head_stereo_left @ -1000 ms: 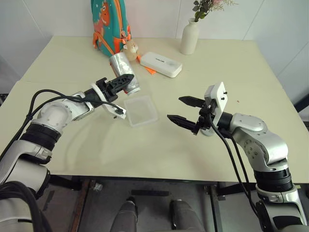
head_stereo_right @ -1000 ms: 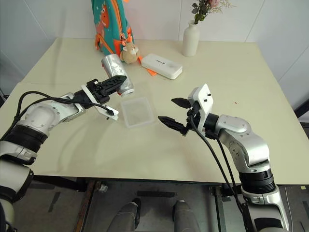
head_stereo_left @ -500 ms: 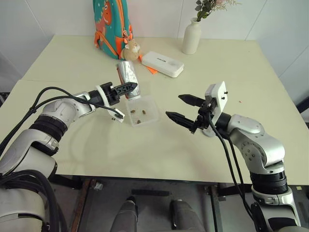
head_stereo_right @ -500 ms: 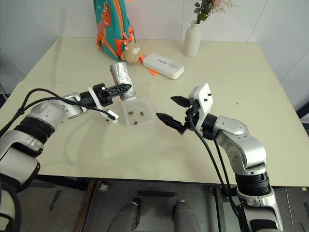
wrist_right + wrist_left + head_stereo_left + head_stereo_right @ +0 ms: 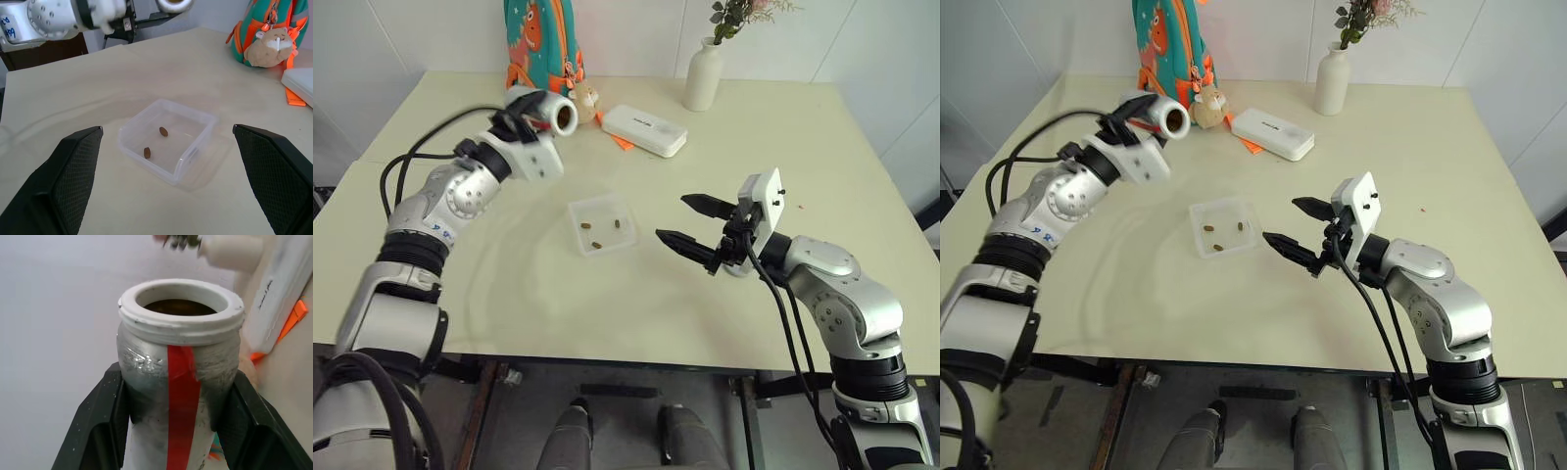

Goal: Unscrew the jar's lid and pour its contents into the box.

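Note:
The jar's place is on the bare table, across the box from my right gripper (image 5: 481,210). Next, my left gripper releases the jar upright there.
My left gripper (image 5: 530,116) is shut on the jar (image 5: 551,115), a silvery cylinder with a red stripe (image 5: 182,382). It is held up over the table's far left, well clear of the box. Its open white mouth (image 5: 181,303) faces the head camera, and the lid is out of view. The box (image 5: 574,223), a clear square tray, sits mid-table. The contents (image 5: 596,244), small dark brown pellets, lie inside it (image 5: 163,131). My right gripper (image 5: 672,217) hovers open just right of the box with nothing between its fingers (image 5: 73,171).
A white oblong case (image 5: 641,129), a white vase (image 5: 702,73) with flowers, a teal and orange backpack (image 5: 540,39) and a small plush toy (image 5: 585,95) stand along the table's back. The table's front edge runs close below the right arm.
The left arm has swung the jar from its tilt over the box up and back to the far left. Pellets now lie in the box, which was empty a second ago. The right gripper has kept still.

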Controlling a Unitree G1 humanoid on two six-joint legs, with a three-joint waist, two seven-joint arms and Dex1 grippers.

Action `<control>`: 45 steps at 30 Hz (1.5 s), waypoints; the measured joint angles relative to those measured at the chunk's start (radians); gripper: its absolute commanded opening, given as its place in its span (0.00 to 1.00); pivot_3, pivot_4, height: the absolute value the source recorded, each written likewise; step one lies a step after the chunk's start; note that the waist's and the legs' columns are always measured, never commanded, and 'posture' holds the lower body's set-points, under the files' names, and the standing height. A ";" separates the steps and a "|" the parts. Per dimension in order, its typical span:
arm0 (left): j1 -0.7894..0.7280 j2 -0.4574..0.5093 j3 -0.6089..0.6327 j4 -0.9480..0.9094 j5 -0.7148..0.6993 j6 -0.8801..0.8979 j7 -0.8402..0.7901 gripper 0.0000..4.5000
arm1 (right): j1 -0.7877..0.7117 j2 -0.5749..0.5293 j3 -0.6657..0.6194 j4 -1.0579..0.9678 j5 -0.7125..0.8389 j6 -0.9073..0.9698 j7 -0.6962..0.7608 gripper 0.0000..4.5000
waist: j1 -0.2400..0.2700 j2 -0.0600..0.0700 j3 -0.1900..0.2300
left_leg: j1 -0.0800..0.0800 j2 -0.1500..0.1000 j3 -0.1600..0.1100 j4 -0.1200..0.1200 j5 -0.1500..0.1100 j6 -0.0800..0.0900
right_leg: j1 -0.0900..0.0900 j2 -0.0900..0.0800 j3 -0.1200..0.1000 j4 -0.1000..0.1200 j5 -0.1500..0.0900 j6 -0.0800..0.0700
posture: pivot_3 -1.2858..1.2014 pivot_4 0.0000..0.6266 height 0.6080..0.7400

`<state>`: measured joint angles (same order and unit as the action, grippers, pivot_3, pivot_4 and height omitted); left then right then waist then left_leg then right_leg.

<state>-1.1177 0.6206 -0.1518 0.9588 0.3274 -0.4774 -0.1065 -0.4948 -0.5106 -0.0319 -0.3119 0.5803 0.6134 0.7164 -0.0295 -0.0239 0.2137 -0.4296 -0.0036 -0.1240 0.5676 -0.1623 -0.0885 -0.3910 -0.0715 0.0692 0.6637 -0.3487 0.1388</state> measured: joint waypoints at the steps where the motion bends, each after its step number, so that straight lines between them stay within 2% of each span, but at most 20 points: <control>1: -0.001 -0.021 0.061 0.025 -0.081 0.079 -0.069 0.44 | -0.001 -0.008 0.000 0.000 -0.001 -0.002 0.006 1.00 | -0.005 0.000 0.000 | 0.000 0.000 0.000 0.000 0.000 0.000 | 0.000 0.000 0.000 0.000 0.000 0.000 | 0.52 0.24 1.00; 4: -0.006 -0.042 0.242 0.117 -0.290 0.318 -0.197 0.44 | -0.001 -0.037 0.000 0.001 -0.011 -0.003 0.020 1.00 | -0.024 0.000 0.000 | 0.000 0.000 -0.001 0.001 0.000 0.000 | -0.001 0.000 0.000 0.002 0.000 0.000 | 0.52 0.24 1.00; 10: -0.008 -0.036 0.436 0.244 -0.461 0.459 -0.218 0.44 | 0.000 -0.060 0.000 0.001 -0.031 -0.015 0.034 1.00 | -0.028 0.000 0.000 | 0.000 0.000 -0.001 0.006 0.000 0.000 | -0.001 0.000 0.000 0.006 0.000 0.000 | 0.52 0.24 1.00; 15: 0.037 -0.017 0.485 0.292 -0.480 0.422 -0.184 0.44 | 0.012 -0.082 0.003 0.001 -0.070 -0.064 0.058 1.00 | -0.024 0.000 0.000 | 0.000 0.000 -0.001 0.009 0.000 0.000 | 0.000 0.000 0.000 0.009 0.000 0.000 | 0.52 0.24 1.00; 22: 0.087 -0.009 0.488 0.311 -0.476 0.372 -0.172 0.44 | 0.017 -0.094 0.013 0.000 -0.116 -0.113 0.076 1.00 | -0.025 -0.001 0.000 | 0.004 0.000 -0.001 0.009 0.000 0.000 | 0.002 0.000 0.000 0.010 0.001 0.000 | 0.52 0.24 1.00; 24: 0.095 -0.004 0.492 0.310 -0.479 0.372 -0.182 0.61 | 0.017 -0.094 0.018 0.000 -0.120 -0.114 0.077 1.00 | -0.027 -0.001 0.000 | 0.006 0.000 -0.001 0.009 0.000 0.000 | 0.004 0.000 0.000 0.010 0.001 0.000 | 0.52 0.24 1.00; 30: 0.143 0.010 0.495 0.317 -0.479 0.396 -0.194 0.99 | 0.017 -0.083 0.028 0.000 -0.120 -0.116 0.076 1.00 | -0.024 -0.001 0.000 | 0.006 0.000 -0.001 0.008 0.000 0.000 | 0.005 0.000 0.000 0.008 0.001 0.000 | 0.52 0.24 1.00; 37: 0.175 0.044 0.473 0.285 -0.473 0.403 -0.269 0.99 | 0.018 -0.065 0.039 -0.002 -0.120 -0.116 0.076 1.00 | -0.025 -0.001 0.000 | 0.007 0.000 -0.001 0.007 0.000 0.000 | 0.005 0.000 0.000 0.008 0.001 0.000 | 0.52 0.24 1.00; 45: 0.411 0.099 0.442 0.008 -0.470 0.462 -0.372 0.99 | 0.042 -0.066 0.044 -0.011 -0.114 -0.114 0.100 1.00 | -0.026 -0.001 0.000 | 0.007 0.001 -0.001 0.006 0.000 0.000 | 0.005 0.000 0.001 0.006 0.001 -0.001 | 0.52 0.24 1.00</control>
<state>-0.7071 0.7191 0.2902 0.9672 -0.1428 -0.0152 -0.4789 -0.4528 -0.5763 0.0121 -0.3234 0.4664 0.4995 0.8168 -0.0556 -0.0249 0.2132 -0.4231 -0.0028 -0.1248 0.5739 -0.1622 -0.0885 -0.3860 -0.0712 0.0699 0.6702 -0.3477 0.1382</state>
